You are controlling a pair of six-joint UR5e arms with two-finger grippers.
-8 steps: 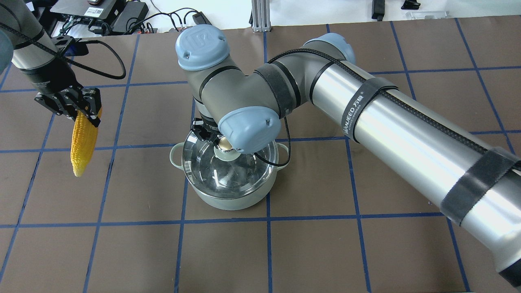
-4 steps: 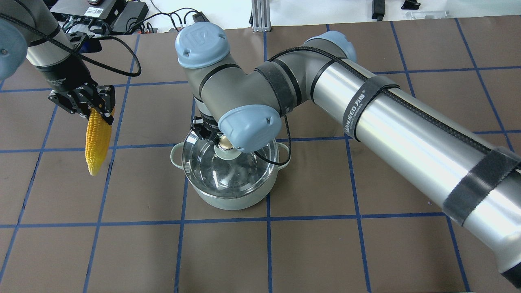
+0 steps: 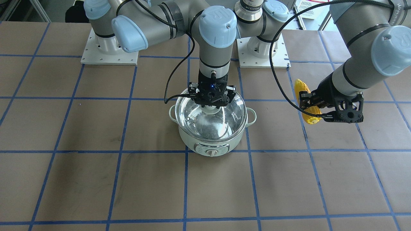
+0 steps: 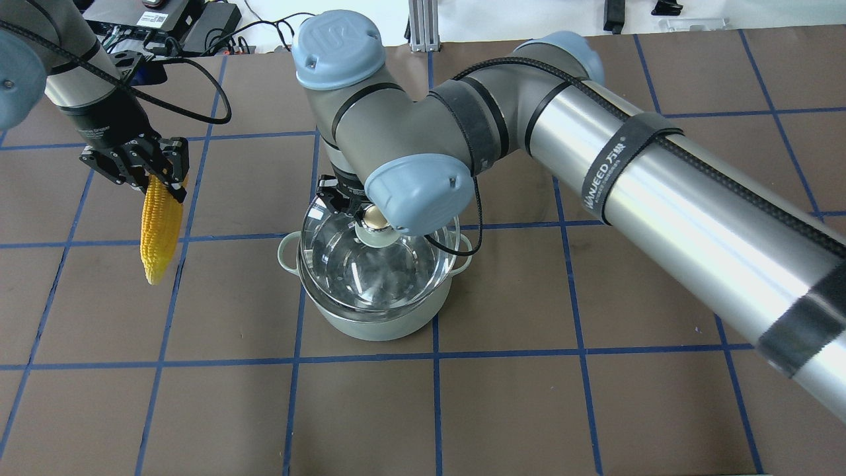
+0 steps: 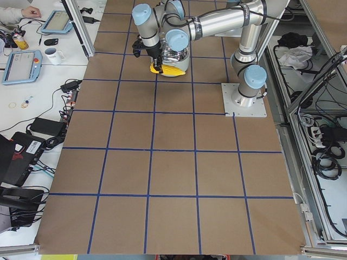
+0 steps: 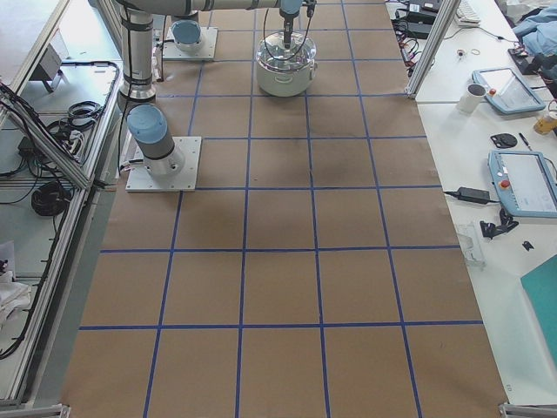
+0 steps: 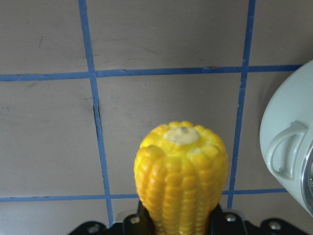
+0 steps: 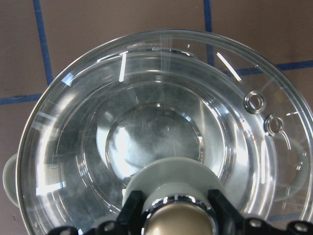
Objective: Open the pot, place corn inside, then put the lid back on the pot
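Next, I let go of the yellow corn with my left gripper inside the pale mint-green pot, in line with its dial (image 3: 214,115).
The pale mint-green pot (image 4: 373,322) stands mid-table, dial towards the front (image 3: 211,152). My right gripper (image 4: 360,215) is shut on the beige knob of the clear glass lid (image 4: 370,271) and holds the lid slightly above the pot rim, shifted a little. The right wrist view looks down through the lid (image 8: 161,122) into the steel interior. My left gripper (image 4: 149,175) is shut on the yellow corn (image 4: 160,228), which is held roughly level in the air left of the pot. The corn (image 7: 181,181) and the pot's handle (image 7: 286,149) show in the left wrist view.
The brown table has a blue tape grid. Black boxes and cables (image 4: 165,26) lie beyond the far left edge. The arms' base plates (image 3: 109,53) sit behind the pot. The right arm's long forearm (image 4: 661,192) spans the table's right half above the surface.
The right gripper has raised the lid a little off the pot rim. The left gripper carried the corn right, toward the pot, then nearly stopped.
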